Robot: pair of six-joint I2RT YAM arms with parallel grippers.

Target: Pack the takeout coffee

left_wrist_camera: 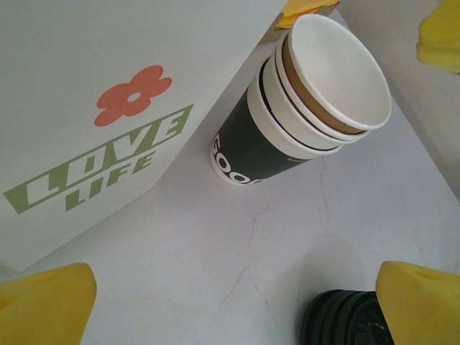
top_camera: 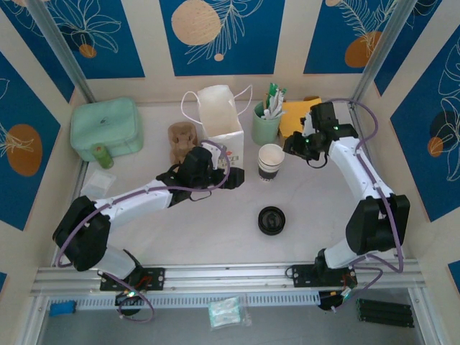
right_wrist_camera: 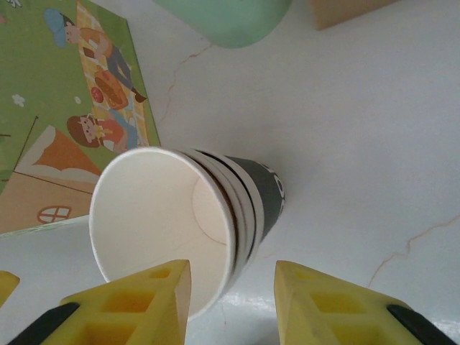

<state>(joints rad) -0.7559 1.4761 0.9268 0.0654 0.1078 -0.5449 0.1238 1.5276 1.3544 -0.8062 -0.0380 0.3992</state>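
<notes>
The kraft-brown cup is deep down in the white cups, so my right gripper needs to pinch its near rim (right_wrist_camera: 228,272) and pull it up to expose its side for my left gripper.
The takeout coffee (top_camera: 271,158) is a kraft-brown cup with a white rim (left_wrist_camera: 338,72). It stands nested in white cups, the outermost with a black lower band, right of the white paper bag (top_camera: 219,115). My right gripper (top_camera: 293,145) hovers just over the stack, open. In the right wrist view its fingers straddle the near rim of the cup (right_wrist_camera: 158,215) without pressing it, gripper (right_wrist_camera: 231,277). My left gripper (top_camera: 231,177) is open and low over the table beside the bag (left_wrist_camera: 108,108), facing the cups, gripper (left_wrist_camera: 237,302).
A black round lid (top_camera: 272,219) lies on the table in front of the cups (left_wrist_camera: 345,320). A mint holder with utensils (top_camera: 266,122) and a yellow pad (top_camera: 298,111) stand behind. A brown pulp cup carrier (top_camera: 181,140) and a mint lunch bag (top_camera: 106,126) are at the left.
</notes>
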